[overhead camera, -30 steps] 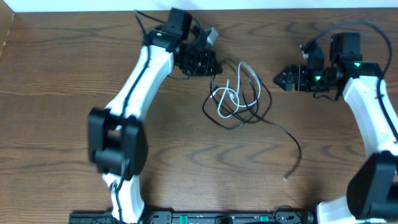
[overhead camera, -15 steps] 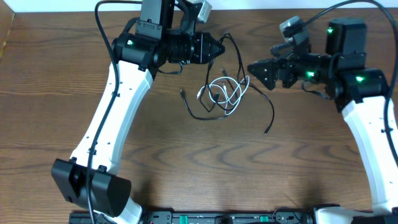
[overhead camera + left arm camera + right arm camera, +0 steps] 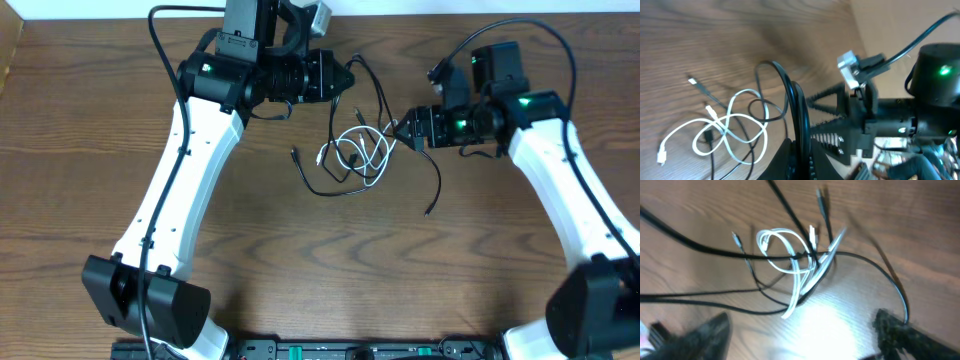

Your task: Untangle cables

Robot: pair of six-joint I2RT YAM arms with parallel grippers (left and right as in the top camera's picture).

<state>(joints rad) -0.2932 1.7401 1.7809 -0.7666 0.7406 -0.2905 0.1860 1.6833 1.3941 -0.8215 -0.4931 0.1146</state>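
Observation:
My left gripper is to let go of the black cable on the wood (image 3: 312,119) beside that cable's own loops, once the white cable has been pulled clear.
The white cable (image 3: 352,146) and the black cable (image 3: 437,180) lie tangled in loose loops on the table, between my two grippers. My left gripper (image 3: 347,78) is shut on a strand of the black cable, which arcs up from its jaws. In the left wrist view the jaws (image 3: 801,152) pinch that black cable (image 3: 784,84) above the white cable (image 3: 735,145). My right gripper (image 3: 402,128) is open at the tangle's right edge. In the right wrist view its fingers (image 3: 802,335) spread wide around nothing, just below the white cable (image 3: 797,282) and the black cable (image 3: 860,256).
The wooden table (image 3: 300,260) carries only the cables. The black cable's plug ends lie at the lower right (image 3: 428,211) and at the left (image 3: 294,152) of the tangle. The table's back edge (image 3: 400,12) runs close behind both arms.
My right gripper has moved left and down to the tangle's right edge. My left gripper has moved up and still holds the black cable raised.

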